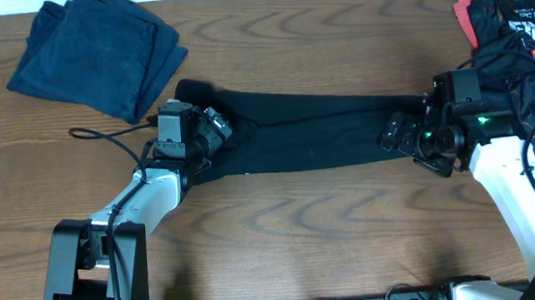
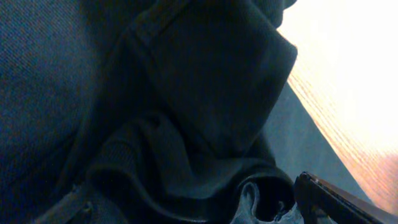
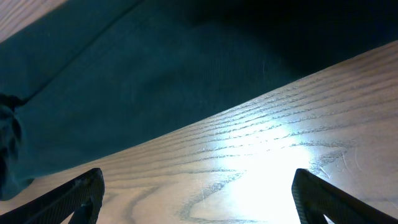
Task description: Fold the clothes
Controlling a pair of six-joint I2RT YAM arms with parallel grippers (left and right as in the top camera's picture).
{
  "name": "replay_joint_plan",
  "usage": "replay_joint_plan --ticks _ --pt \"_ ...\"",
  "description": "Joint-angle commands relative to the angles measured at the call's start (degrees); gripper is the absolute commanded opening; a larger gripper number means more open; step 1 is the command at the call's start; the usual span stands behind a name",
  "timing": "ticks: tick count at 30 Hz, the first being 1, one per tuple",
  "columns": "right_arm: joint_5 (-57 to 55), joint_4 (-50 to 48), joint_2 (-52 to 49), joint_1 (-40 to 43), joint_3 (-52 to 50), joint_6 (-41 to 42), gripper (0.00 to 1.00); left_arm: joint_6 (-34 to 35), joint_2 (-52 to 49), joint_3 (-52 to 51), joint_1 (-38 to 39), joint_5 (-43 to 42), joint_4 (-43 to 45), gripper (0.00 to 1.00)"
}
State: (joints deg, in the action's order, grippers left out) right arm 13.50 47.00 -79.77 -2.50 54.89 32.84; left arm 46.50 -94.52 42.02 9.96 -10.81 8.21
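Note:
Loose folds at the end of the black shirt bunch up around the left gripper's fingers, so the left gripper should first pinch the shirt's raised fold [image 2: 189, 186], then move outward.
One of the clothes, a plain black shirt [image 1: 314, 126], lies folded into a long band across the middle of the table. My left gripper [image 1: 215, 128] sits on its left end, open, with bunched dark cloth [image 2: 205, 93] filling the left wrist view; one finger [image 2: 333, 199] shows at the lower right. My right gripper [image 1: 398, 135] is at the band's right end, open wide. Bare wood lies between its fingertips [image 3: 84, 193] and the shirt's edge [image 3: 124, 93] runs just beyond them.
A folded dark blue garment [image 1: 94, 49] lies at the back left. A pile of black clothes with red trim and white lettering [image 1: 518, 21] sits at the right edge, behind the right arm. The wooden table [image 1: 304, 234] shows in front of the band.

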Motion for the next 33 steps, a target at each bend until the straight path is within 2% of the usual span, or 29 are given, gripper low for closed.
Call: replay_joint_plan --ticks 1,3,8,12,18,24,27,30,31,32,33 --pt "-0.20 0.15 -0.17 -0.57 -0.28 0.46 0.95 -0.33 -0.57 0.35 -0.31 -0.35 0.24 0.95" --pt "-0.20 0.15 -0.17 -0.57 -0.28 0.46 0.94 -0.33 -0.57 0.35 -0.31 -0.35 0.26 0.87" --pt "-0.17 0.17 -0.17 -0.57 -0.28 0.46 0.94 -0.35 -0.57 0.35 -0.31 0.74 0.31 0.59" --pt "-0.17 0.17 -0.17 -0.57 -0.28 0.48 0.95 -0.35 -0.57 0.35 -0.31 3.41 0.48 0.55" --pt "-0.17 0.17 -0.17 -0.57 -0.28 0.48 0.94 -0.35 -0.57 0.33 -0.28 4.02 3.30 0.30" --pt "-0.20 0.26 -0.17 -0.57 -0.28 0.24 0.94 -0.37 -0.57 0.35 -0.28 4.00 8.00 0.30" --pt "-0.20 0.44 -0.17 -0.57 -0.28 0.02 0.94 -1.03 -0.57 0.35 -0.28 4.00 8.68 0.22" --pt "-0.20 0.55 -0.17 -0.57 -0.28 -0.17 0.94 -1.22 -0.59 0.33 -0.28 3.93 8.33 0.21" --pt "-0.20 0.59 -0.17 -0.57 -0.28 -0.17 0.94 -1.25 -0.59 0.33 -0.28 3.69 8.04 0.32" --pt "-0.20 0.59 -0.17 -0.57 -0.28 -0.17 0.94 -1.40 -0.59 0.33 -0.28 3.34 7.54 0.55" --pt "-0.20 0.59 -0.17 -0.57 -0.28 -0.20 0.95 -2.16 -0.57 0.33 -0.28 2.82 7.15 0.61"
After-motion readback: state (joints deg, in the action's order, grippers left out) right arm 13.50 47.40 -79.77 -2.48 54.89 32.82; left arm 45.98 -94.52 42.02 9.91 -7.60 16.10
